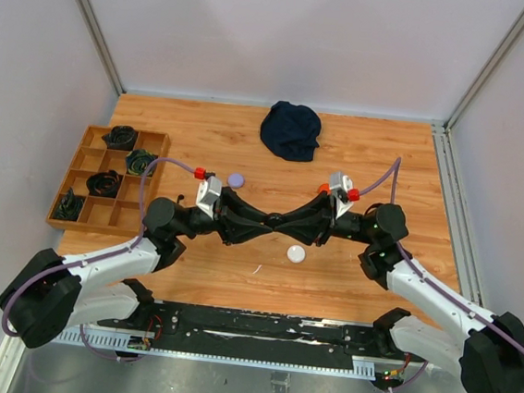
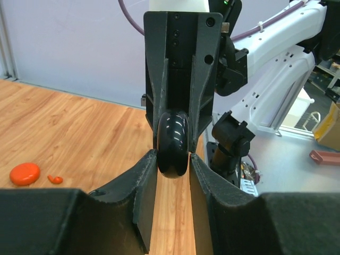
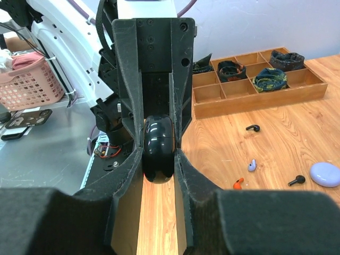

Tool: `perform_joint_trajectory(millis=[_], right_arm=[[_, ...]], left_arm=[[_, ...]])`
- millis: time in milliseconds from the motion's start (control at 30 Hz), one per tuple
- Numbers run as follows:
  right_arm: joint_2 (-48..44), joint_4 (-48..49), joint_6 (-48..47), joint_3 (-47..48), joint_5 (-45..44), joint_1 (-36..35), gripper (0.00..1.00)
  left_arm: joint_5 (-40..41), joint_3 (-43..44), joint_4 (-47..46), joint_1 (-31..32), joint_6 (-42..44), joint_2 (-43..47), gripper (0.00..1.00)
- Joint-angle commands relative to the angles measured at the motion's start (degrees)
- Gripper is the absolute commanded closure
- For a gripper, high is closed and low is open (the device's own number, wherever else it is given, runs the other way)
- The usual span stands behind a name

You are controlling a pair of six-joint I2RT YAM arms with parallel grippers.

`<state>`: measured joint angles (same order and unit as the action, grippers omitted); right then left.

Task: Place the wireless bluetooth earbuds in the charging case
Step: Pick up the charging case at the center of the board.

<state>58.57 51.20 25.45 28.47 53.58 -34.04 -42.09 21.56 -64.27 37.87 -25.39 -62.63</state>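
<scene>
The robot's grippers meet tip to tip on the shut charging case, so next the right gripper opens, tilts and takes its base [image 3: 158, 171] before the left gripper opens the lid.
A glossy black round charging case [image 2: 172, 143] is pinched between both grippers above the table's middle; it also shows in the right wrist view [image 3: 158, 149]. My left gripper [image 2: 172, 159] and right gripper [image 3: 158, 159] face each other nose to nose [image 1: 278, 224], each shut on the case's edges. Loose earbuds lie on the wood in the right wrist view: a black one [image 3: 253, 127], a purple one [image 3: 252, 165], an orange one [image 3: 238, 184] and another black one [image 3: 296, 180]. An orange earbud [image 2: 54, 179] lies beside an orange case [image 2: 24, 173].
A purple case [image 1: 236, 180] lies behind the grippers and a white case [image 1: 296, 253] in front. A wooden compartment tray [image 1: 76, 202] with rolled dark items stands at the left. A dark cloth [image 1: 291, 130] lies at the back.
</scene>
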Motion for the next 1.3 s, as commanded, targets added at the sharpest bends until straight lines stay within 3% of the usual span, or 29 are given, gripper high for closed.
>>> perform_joint_trajectory(millis=[0,200,367,533,733,1067,1267], right_arm=[[0.14,1.18,-1.13,2.86,2.01,0.87,0.86],[0.08,-0.87,-2.66,3.36,2.77,0.87,0.84],[-2.23,-11.25,-10.0,4.9,2.84,0.86,0.75],[-4.41,-25.64,-18.28,8.27,2.75,0.9,0.62],[-4.66,-36.26,-25.38,11.01,3.1,0.9,0.5],[-2.58,-36.19,-26.22,10.72,2.34,0.77,0.5],[-0.99,-30.3,-23.47,9.23,3.56,0.77,0.53]], left_arm=[[-1.86,2.45,0.34,-0.6,-0.02,-0.24,0.68],[-2.16,3.11,3.07,-0.6,0.57,-0.16,0.82],[-1.93,5.75,15.06,-0.61,5.28,1.45,0.95],[-1.84,8.18,26.13,-0.6,11.0,3.39,0.98],[-2.26,12.45,38.64,-0.6,17.1,4.16,1.0],[-1.56,18.02,51.22,-0.56,24.23,5.78,1.0],[-2.17,18.48,51.08,-0.52,23.95,5.72,1.0]])
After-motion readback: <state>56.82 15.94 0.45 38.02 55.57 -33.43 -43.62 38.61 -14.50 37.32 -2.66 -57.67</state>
